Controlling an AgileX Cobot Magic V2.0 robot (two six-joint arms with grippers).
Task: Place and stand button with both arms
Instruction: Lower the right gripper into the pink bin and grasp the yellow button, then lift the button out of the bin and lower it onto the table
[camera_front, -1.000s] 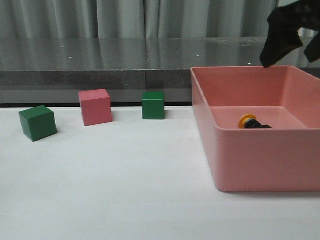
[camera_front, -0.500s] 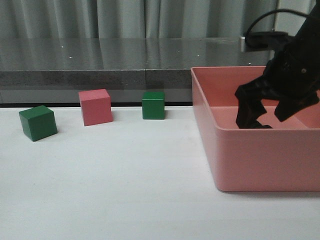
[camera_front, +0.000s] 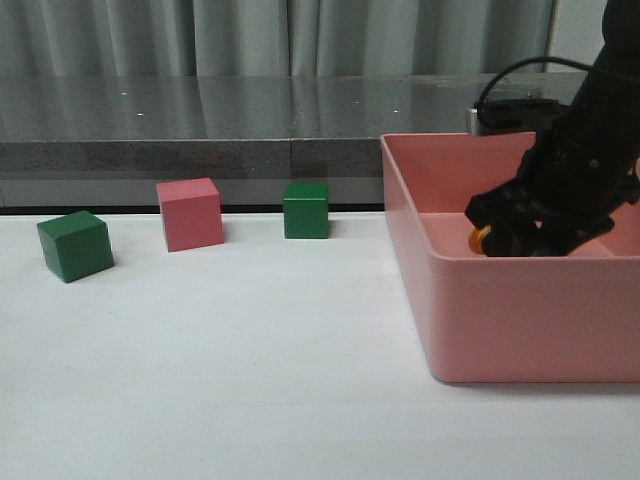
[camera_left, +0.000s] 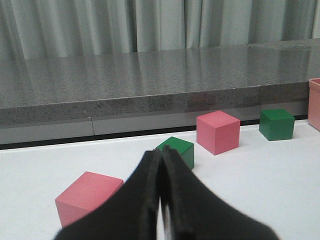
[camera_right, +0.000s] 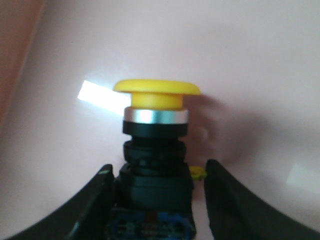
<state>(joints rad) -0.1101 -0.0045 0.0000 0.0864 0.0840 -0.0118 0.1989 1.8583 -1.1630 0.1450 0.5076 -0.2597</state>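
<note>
I will set the button on the white table (camera_front: 202, 314) in front of the pink cube with my right gripper.
The button (camera_front: 480, 240) lies on its side in the pink bin (camera_front: 520, 310); only a sliver of its yellow cap shows past my right gripper (camera_front: 520, 240), which is down inside the bin. In the right wrist view the button (camera_right: 156, 115) shows its yellow cap, silver collar, black body and blue base. The right gripper (camera_right: 159, 167) is closed on the black body and holds it, one finger on each side. My left gripper (camera_left: 161, 151) is shut and empty, well above the white table, and is out of the front view.
A green cube (camera_front: 75, 245), a pink cube (camera_front: 190, 213) and a second green cube (camera_front: 306, 210) stand on the white table left of the bin. The left wrist view also shows another pink cube (camera_left: 87, 195) close to the left gripper. A grey ledge runs behind.
My right arm has come down from above the bin's far right corner into the bin, and its fingers now sit around the button. The cubes have not moved.
</note>
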